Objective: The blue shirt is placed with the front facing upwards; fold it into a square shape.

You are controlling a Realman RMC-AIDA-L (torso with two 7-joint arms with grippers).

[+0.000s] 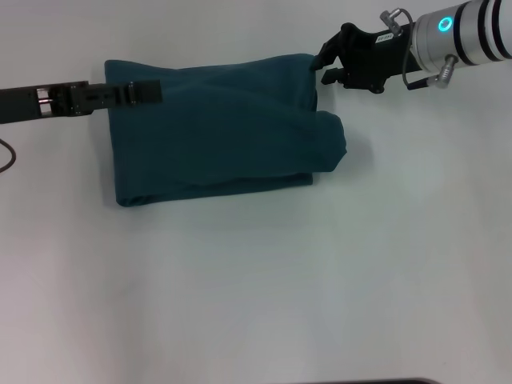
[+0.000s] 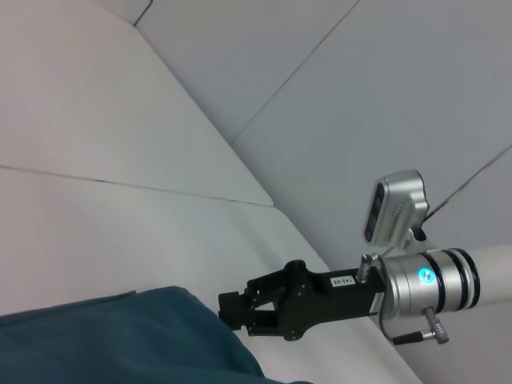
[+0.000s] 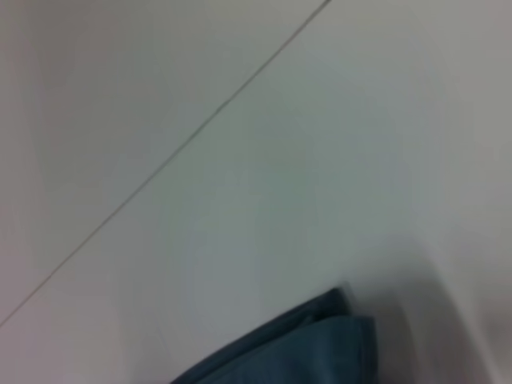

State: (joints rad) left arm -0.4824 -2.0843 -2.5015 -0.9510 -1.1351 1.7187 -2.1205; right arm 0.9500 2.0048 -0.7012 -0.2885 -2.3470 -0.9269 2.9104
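Observation:
I will grip the shirt's far corner point(image 1: 306, 62) with my right gripper and pull it away to straighten the shirt's edge, which dips in next to the rounded bulge.
The blue shirt point(image 1: 216, 132) lies folded into a rough rectangle on the white table point(image 1: 280, 280), with a rounded bulge of cloth at its right side. No lettering shows on the shirt. My left gripper point(image 1: 152, 90) reaches in from the left and lies over the shirt's far left corner. My right gripper point(image 1: 324, 68) is at the shirt's far right corner, nearly closed, its fingertips right at the cloth edge. In the left wrist view the right gripper point(image 2: 226, 312) stands nearly closed beside the shirt point(image 2: 120, 344). A shirt corner point(image 3: 296, 352) shows in the right wrist view.
A black cable point(image 1: 6, 154) loops at the table's left edge. The white tabletop stretches bare in front of the shirt and to its right. Panel seams run across the wall point(image 2: 320, 96) behind the table.

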